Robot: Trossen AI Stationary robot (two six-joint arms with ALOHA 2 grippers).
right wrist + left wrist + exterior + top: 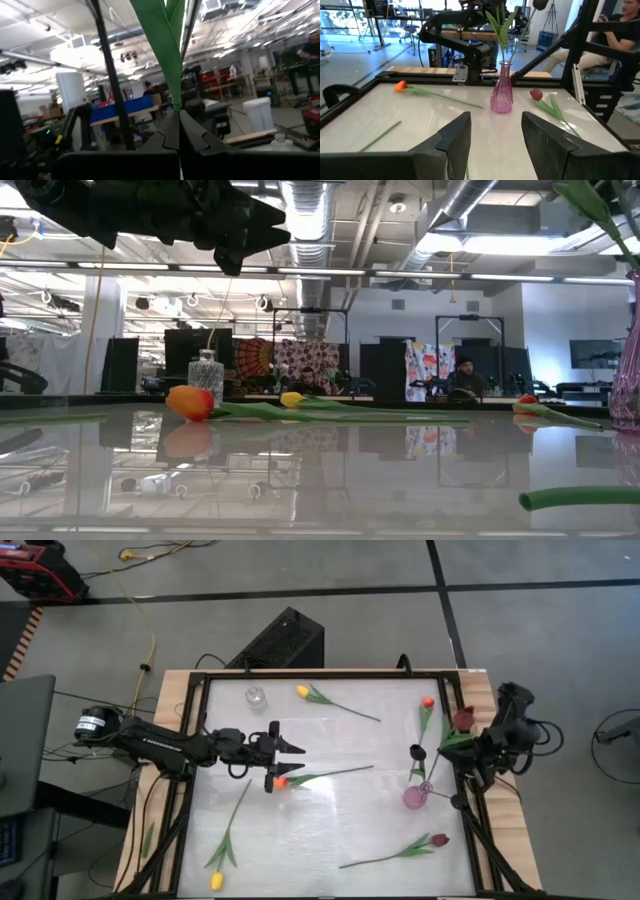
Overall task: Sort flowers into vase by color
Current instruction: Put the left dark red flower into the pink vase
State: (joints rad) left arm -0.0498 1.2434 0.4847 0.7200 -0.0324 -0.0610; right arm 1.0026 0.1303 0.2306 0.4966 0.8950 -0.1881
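Note:
The dark red tulip is pinched high at its leaves by my right gripper and slants off the purple vase, so I will bring the flower point(433, 771) over toward the vase before I open and leave it there.
My left gripper point(288, 764) hovers open over the table's middle left, above an orange tulip point(280, 781) that lies flat on the glass top point(190, 402). My right gripper point(177, 120) is at the right edge and shut on a tulip with a dark red head point(463, 720). A purple vase point(416, 797) stands right of centre point(502, 95) with a dark-headed tulip point(417, 752) upright in it. A clear vase point(255, 696) stands at the far left. Lying loose are a yellow tulip point(303, 691), two orange ones point(428, 702), a dark red one point(440, 839) and a yellow one point(215, 880). My right gripper pinches the tulip's green stem and leaf point(174, 100) between its two shut fingers. The fingers come from the table's right edge, slanting a little upward. The greenery rises past the fingertips, and the tulip is lifted clear of the table.
A black frame point(190, 740) runs round the glass table top. The right arm point(470, 45) stands behind the purple vase. People sit in the room beyond the table point(465, 375). Bare glass lies in the middle and near part of the table.

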